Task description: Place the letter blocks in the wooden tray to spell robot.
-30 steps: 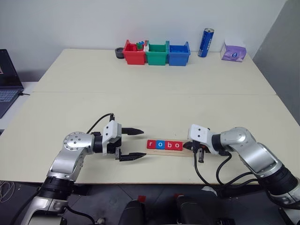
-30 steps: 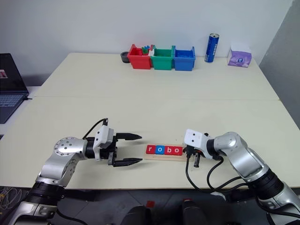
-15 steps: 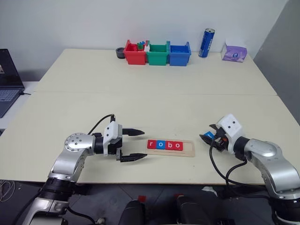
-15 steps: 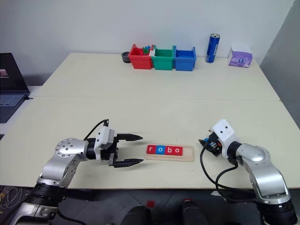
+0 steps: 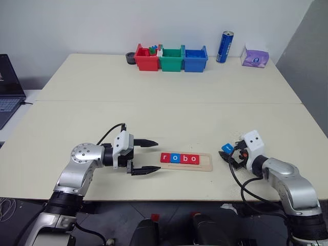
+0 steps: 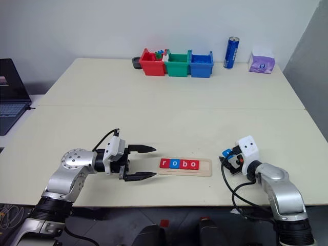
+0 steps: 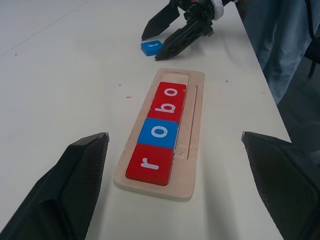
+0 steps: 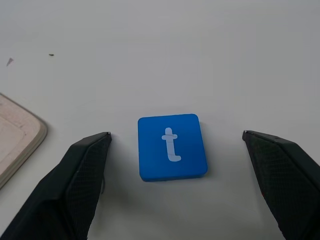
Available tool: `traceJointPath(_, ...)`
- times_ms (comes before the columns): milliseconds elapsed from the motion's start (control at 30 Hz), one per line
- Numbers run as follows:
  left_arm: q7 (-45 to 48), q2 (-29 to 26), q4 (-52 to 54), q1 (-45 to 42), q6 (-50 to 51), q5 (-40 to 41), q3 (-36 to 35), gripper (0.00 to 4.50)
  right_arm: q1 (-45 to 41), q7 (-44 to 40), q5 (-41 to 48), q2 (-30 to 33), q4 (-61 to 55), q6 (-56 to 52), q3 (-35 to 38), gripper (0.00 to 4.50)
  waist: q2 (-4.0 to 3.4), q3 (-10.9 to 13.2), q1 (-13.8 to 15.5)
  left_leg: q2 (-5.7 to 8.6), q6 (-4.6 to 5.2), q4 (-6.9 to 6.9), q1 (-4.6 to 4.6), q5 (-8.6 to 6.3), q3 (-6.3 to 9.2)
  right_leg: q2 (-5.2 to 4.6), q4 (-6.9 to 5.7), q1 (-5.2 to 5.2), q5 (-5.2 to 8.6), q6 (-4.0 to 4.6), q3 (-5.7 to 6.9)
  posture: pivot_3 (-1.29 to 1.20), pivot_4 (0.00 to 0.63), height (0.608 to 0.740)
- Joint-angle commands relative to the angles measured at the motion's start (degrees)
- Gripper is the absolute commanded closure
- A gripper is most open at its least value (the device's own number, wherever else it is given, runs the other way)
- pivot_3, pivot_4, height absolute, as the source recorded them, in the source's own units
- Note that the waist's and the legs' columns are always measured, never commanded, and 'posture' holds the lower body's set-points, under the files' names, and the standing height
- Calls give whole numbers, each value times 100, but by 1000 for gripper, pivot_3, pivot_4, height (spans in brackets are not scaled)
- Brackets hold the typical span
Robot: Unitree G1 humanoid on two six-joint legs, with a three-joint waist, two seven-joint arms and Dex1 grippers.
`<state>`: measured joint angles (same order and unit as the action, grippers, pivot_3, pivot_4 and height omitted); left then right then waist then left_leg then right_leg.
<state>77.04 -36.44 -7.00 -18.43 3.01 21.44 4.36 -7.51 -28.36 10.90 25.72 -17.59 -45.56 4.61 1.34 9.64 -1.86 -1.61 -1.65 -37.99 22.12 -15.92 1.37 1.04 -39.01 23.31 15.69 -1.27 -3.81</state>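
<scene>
The blue t block sits crooked to the tray, so the robot's right gripper should turn it square, then grasp it by its top and bottom edges (image 8: 168, 117).
The wooden tray (image 5: 205, 163) lies near the table's front edge with several letter blocks in its groove: red r (image 7: 149, 162), blue o (image 7: 160, 132), and red b and o (image 7: 169, 100). The slot at its right end is bare. A blue t block (image 8: 172, 146) lies flat on the table to the right of the tray. My right gripper (image 8: 176, 134) is open, with one finger on each side of the t block and not touching it. My left gripper (image 5: 158, 156) hangs open just left of the tray, pointing at it, holding nothing.
At the back of the table stand a red bin (image 5: 146, 60), a green bin (image 5: 171, 61) and a blue bin (image 5: 195, 61). Right of them are a blue can (image 5: 225, 46) and a purple tissue box (image 5: 255, 57). A laptop (image 5: 7, 87) sits at the far left.
My right gripper left the tray's right end, swung to the right, rolled and opened. The blue t block now lies between its fingers. The left gripper and the tray stayed put.
</scene>
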Motion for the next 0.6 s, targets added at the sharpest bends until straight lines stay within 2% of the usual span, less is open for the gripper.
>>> traceJointPath(33,27,-27,67,-40,-121,12,-74,0,55,192,104,-98,-41,-93,139,535,0,0,0,0,0,0,0,0,0,0,0,0,0,0,0,0,150,740)
traceJointPath(267,57,-9,19,-56,-151,-7,-41,0,317,583,-1,-227,-407,-195,145,2911,0,-1,0,-1,0,0,0,0,2,0,0,-1,1,-1,0,0,150,740)
traceJointPath(300,68,-5,4,-65,-161,-11,-31,0,375,667,-12,-259,-539,-217,165,3046,0,-1,0,-1,0,0,0,0,2,0,0,-1,1,-1,0,0,150,740)
traceJointPath(467,129,1,-78,-138,-188,-19,-7,0,907,1356,-19,-699,-1770,-788,313,3035,0,-1,10,-2,0,2,4,0,8,-1,1,0,1,-1,-6,0,150,740)
traceJointPath(600,183,-8,-77,-179,-157,-17,13,0,1471,2058,-119,-1423,-2826,-1315,17,3035,-2,-1,5,-6,0,3,7,0,14,-1,0,2,2,-1,-9,0,150,740)
